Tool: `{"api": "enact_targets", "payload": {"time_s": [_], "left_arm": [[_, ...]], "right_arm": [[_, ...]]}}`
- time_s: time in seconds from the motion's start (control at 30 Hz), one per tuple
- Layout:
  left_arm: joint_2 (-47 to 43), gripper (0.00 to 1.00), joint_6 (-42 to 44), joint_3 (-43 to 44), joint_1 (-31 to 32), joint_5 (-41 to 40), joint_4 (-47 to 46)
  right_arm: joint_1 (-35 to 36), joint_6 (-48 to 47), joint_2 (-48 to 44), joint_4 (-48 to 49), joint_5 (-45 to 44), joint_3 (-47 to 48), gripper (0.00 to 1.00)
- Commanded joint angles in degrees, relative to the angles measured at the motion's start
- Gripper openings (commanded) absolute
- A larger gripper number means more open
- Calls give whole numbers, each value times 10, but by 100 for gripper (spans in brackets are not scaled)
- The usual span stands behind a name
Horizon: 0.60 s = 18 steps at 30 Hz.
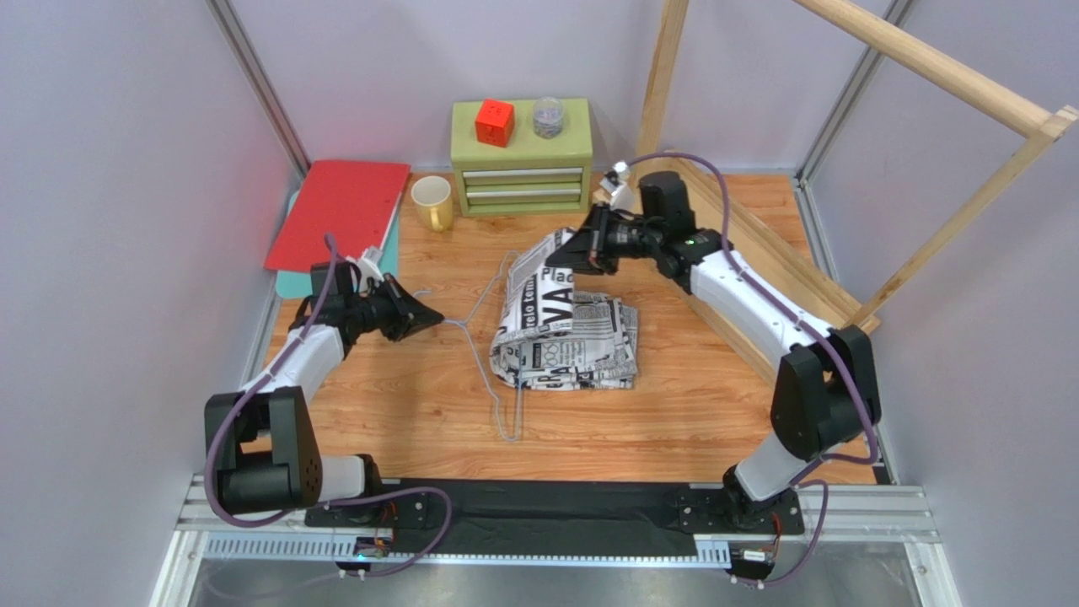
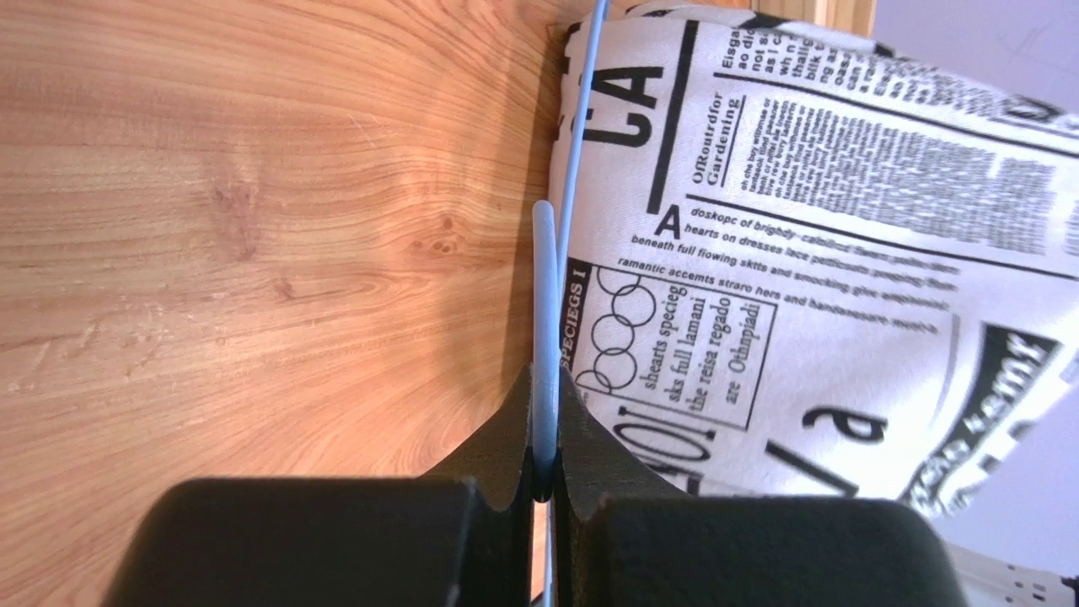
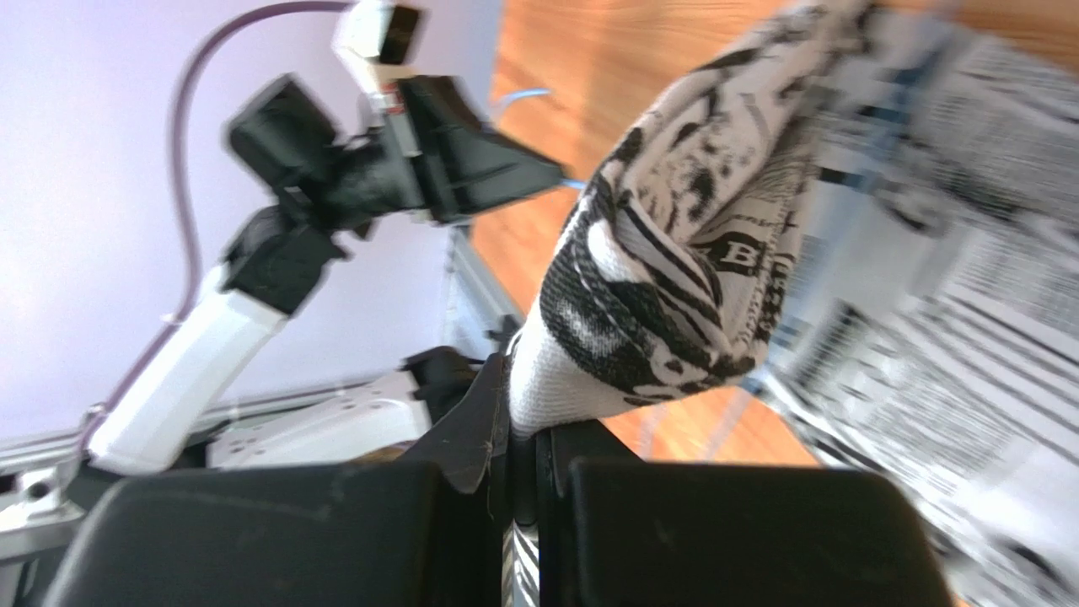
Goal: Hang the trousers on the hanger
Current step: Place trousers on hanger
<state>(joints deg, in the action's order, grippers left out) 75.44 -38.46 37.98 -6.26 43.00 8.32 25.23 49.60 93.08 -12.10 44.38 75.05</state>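
Observation:
I will release the trousers' lifted end with my right gripper on the folded layers' edge (image 1: 628,326) nearest the wooden rack.
The trousers (image 1: 564,335), white cloth with black newspaper print, lie folded mid-table, their far end lifted. My right gripper (image 1: 566,253) is shut on that end and holds it above the table; the pinched cloth (image 3: 659,278) shows in the right wrist view. The thin pale blue wire hanger (image 1: 497,361) lies beside and partly under the trousers' left edge. My left gripper (image 1: 433,321) is shut on the hanger's hook end; the wire (image 2: 545,329) runs up between its fingers, next to the trousers (image 2: 811,278).
A green drawer box (image 1: 522,156) with a red cube and a jar stands at the back. A yellow mug (image 1: 433,201) and a red board (image 1: 338,211) sit back left. The wooden rack frame (image 1: 773,259) stands on the right.

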Motion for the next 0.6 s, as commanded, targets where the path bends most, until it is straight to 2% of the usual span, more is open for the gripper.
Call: {"api": "enact_targets", "payload": {"time_s": [0.0, 0.13, 0.27, 0.43, 0.57], "left_arm": [[-12, 0, 44, 32, -9, -14, 35], [-15, 0, 51, 34, -9, -20, 43], [-13, 0, 58, 36, -9, -23, 49], [-15, 0, 66, 42, -9, -37, 58], [-14, 0, 82, 44, -8, -56, 72]], "right_arm": [[-52, -169, -38, -123, 6, -43, 0], [-98, -305, -21, -197, -29, -72, 0], [-102, -354, -17, -191, -98, -120, 0], [-103, -357, -29, -172, -139, -162, 0], [-106, -344, -34, -190, -136, -137, 0]]}}
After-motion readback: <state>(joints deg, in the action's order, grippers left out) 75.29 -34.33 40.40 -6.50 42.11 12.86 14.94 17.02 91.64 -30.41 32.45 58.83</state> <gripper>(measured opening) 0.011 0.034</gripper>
